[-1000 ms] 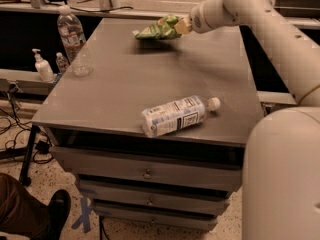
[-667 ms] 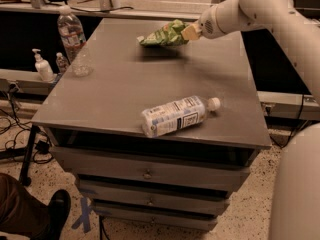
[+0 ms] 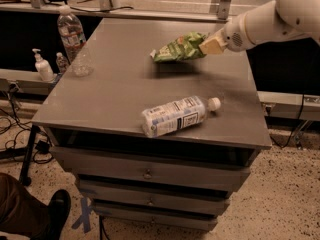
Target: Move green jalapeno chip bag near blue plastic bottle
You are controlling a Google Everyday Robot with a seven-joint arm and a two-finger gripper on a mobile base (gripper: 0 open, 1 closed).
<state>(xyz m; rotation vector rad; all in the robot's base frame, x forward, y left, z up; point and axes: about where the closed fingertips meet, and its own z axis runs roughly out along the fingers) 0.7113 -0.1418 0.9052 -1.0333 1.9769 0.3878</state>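
Next, I open my gripper to let go of the green jalapeno chip bag just behind the blue plastic bottle's white cap (image 3: 204,75).
The green jalapeno chip bag (image 3: 179,48) hangs in the air above the far right part of the grey cabinet top (image 3: 115,89), casting a shadow below it. My gripper (image 3: 209,45) comes in from the right and is shut on the bag's right end. The blue plastic bottle (image 3: 176,116) lies on its side near the front edge of the top, white cap pointing right, well in front of the bag.
A tall clear water bottle (image 3: 73,40) stands at the top's far left corner. A small pump bottle (image 3: 43,67) stands on a ledge left of the cabinet. Drawers are below the top. A person's shoe (image 3: 50,216) is at bottom left.
The gripper has carried the bag toward the front and a little to the right, nearer to the blue bottle. The bottle has not moved.
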